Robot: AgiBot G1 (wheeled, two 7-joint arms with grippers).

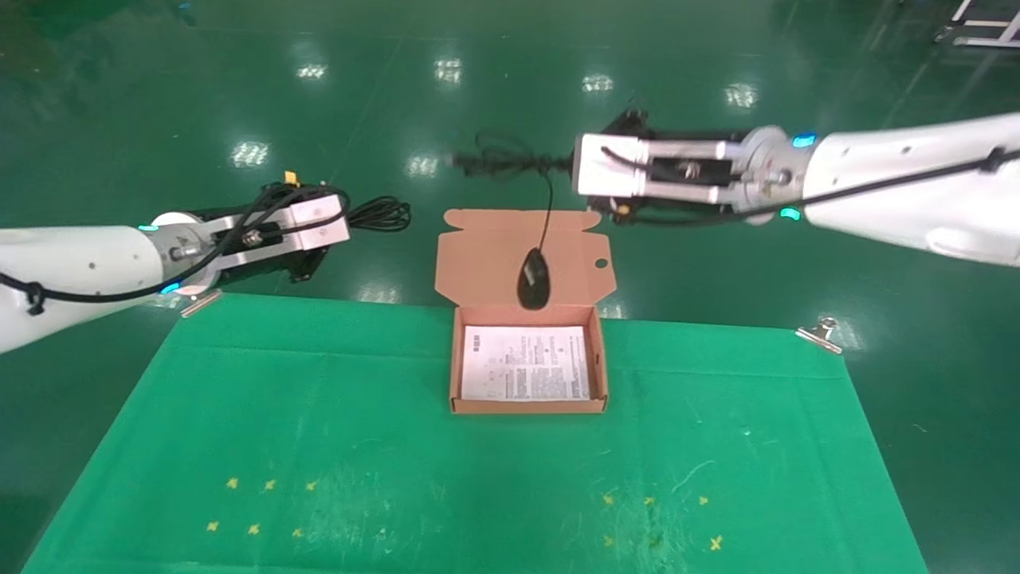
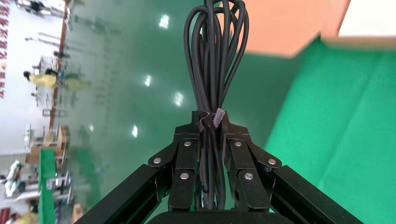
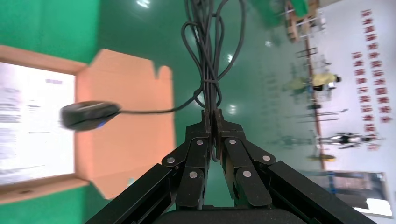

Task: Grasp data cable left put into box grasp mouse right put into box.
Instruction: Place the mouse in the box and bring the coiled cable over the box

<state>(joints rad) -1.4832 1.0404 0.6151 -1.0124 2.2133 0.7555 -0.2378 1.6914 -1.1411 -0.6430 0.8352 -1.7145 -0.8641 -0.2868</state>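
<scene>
The mouse, now hanging by its cord over the open lid, will be put down by my right gripper on the white sheet inside the box [image 1: 518, 377] [image 3: 17, 114], toward its near side.
My left gripper [image 1: 341, 222] is shut on the data cable [image 1: 381, 214], a thick black coiled bundle, and holds it in the air beyond the table's far left corner. In the left wrist view the bundle [image 2: 215, 56] runs out from between the shut fingers of that gripper [image 2: 210, 122]. My right gripper [image 1: 570, 164] is shut on the mouse's bundled thin cord [image 1: 502, 159], high behind the box. The black mouse [image 1: 534, 279] hangs by its cord over the box's open lid [image 1: 486, 255]. The box [image 1: 602, 375] lies open with a white sheet inside. The right wrist view shows its gripper [image 3: 213, 116], the cord [image 3: 210, 46] and the mouse [image 3: 88, 115].
A green cloth [image 1: 319, 446] covers the table, held by binder clips at the far left corner [image 1: 199, 303] and the far right corner [image 1: 821, 335]. Small yellow crosses [image 1: 263, 506] mark its near part. A glossy green floor lies beyond.
</scene>
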